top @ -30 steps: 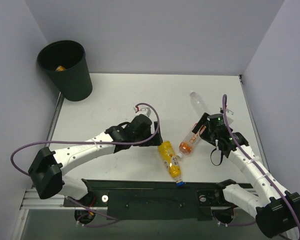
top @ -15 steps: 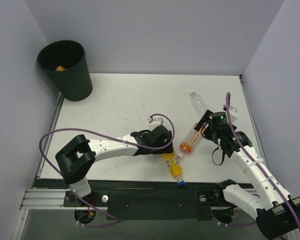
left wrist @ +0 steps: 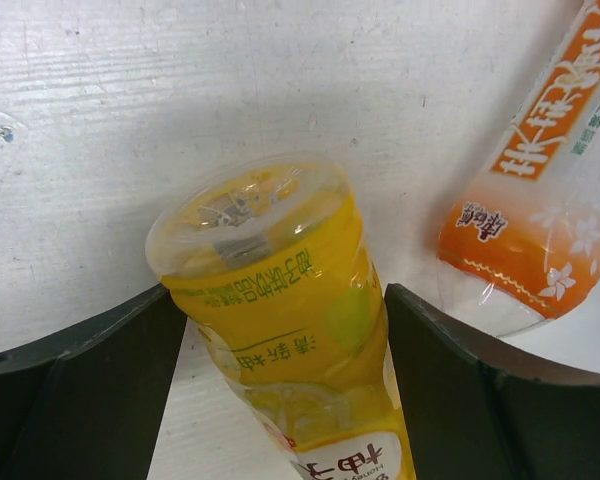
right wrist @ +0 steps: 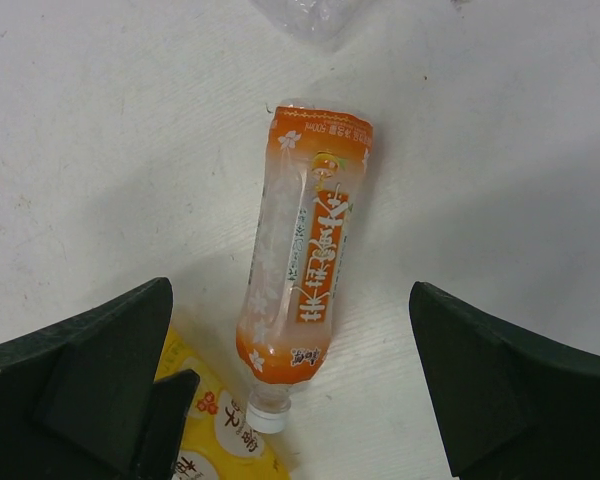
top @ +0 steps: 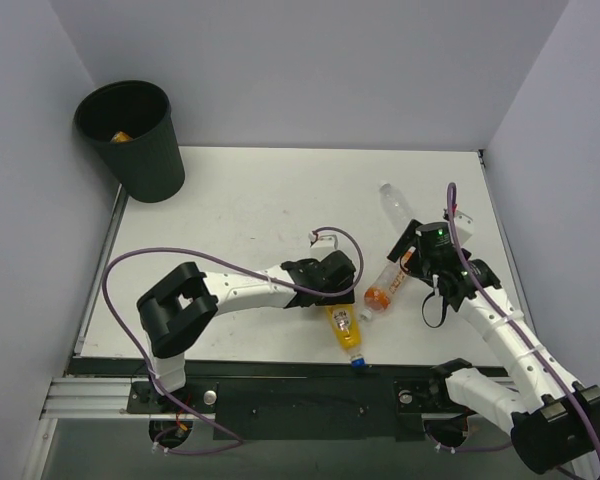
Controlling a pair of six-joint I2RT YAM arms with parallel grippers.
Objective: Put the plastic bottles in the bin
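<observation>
Next, my right gripper moves down to the orange-labelled bottle and closes on the cap-end half of its body (top: 385,284) (right wrist: 296,296).
A yellow bottle (top: 346,330) with a blue cap lies near the table's front edge. My left gripper (top: 341,304) straddles its base end, and in the left wrist view the yellow bottle (left wrist: 270,270) fills the gap of the gripper (left wrist: 280,300), with both fingers against its sides. An orange-labelled bottle (top: 385,285) lies just to the right; my right gripper (top: 410,268) hovers open over it. In the right wrist view that orange bottle (right wrist: 305,260) lies between the wide fingers of the gripper (right wrist: 290,290), untouched. A clear bottle (top: 395,205) lies behind it. The black bin (top: 145,155) stands at the back left.
Something orange (top: 122,135) shows inside the bin. The left arm reaches across the front of the table, with its purple cable (top: 230,255) looping above it. Grey walls close in the back and both sides. The two bottles at the front nearly touch.
My left arm has swung right and come down over the yellow bottle, and its jaws have narrowed onto it. The right gripper has shifted only slightly above the orange bottle.
</observation>
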